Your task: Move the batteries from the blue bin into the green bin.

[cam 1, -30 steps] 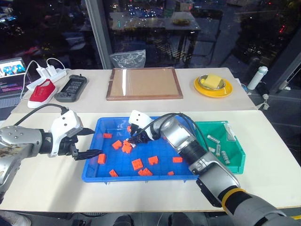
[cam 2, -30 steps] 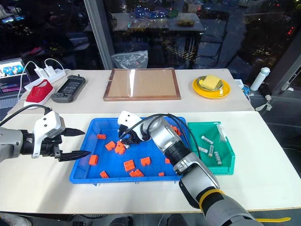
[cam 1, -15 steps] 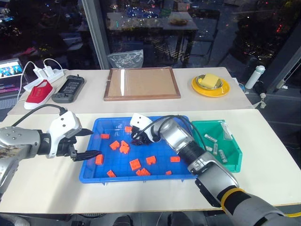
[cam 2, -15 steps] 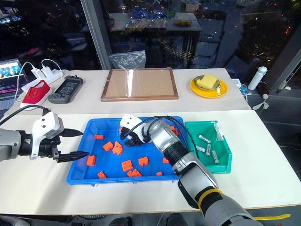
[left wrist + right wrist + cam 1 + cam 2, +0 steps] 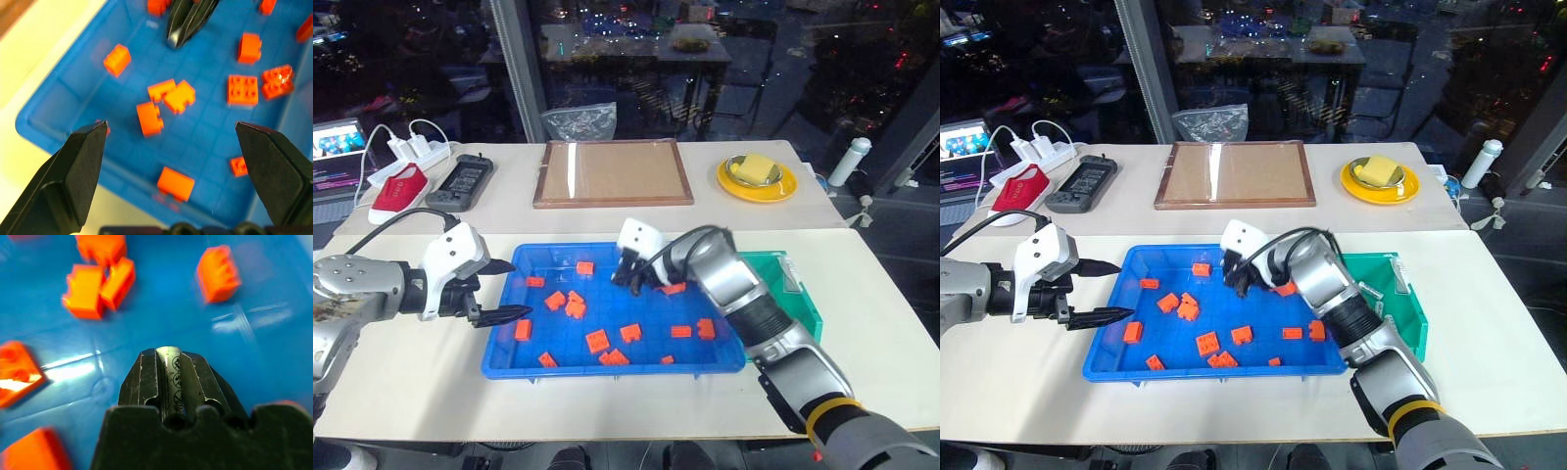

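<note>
Next, my right gripper lets go of the silver battery in the far half of the green bin [image 5: 756,290], close to the blue bin. The battery is still over the blue bin.
The blue bin [image 5: 607,369] lies in the middle of the near table with several orange blocks [image 5: 598,340] scattered on its floor. My right gripper [image 5: 625,277] hovers over the bin's far middle, shut on a silver battery [image 5: 172,377] clamped lengthwise between its fingers. The green bin [image 5: 800,299] sits against the blue bin's right end, partly hidden behind my right arm; a battery [image 5: 1398,277] lies in it. My left gripper [image 5: 514,287] is open over the blue bin's left rim, nothing between its fingers [image 5: 83,161]. The left wrist view also shows the right gripper [image 5: 183,29].
On the far table sit a wooden-framed brown board [image 5: 613,173], a yellow plate [image 5: 757,180] with a yellow block, a black handheld device [image 5: 462,182], a red item [image 5: 399,191] and a power strip [image 5: 411,154]. A white bottle [image 5: 848,162] stands at the far right.
My right gripper closed on a battery among the orange blocks, lifted and carried it rightward toward the green bin. The left gripper stayed open at the bin's left rim.
</note>
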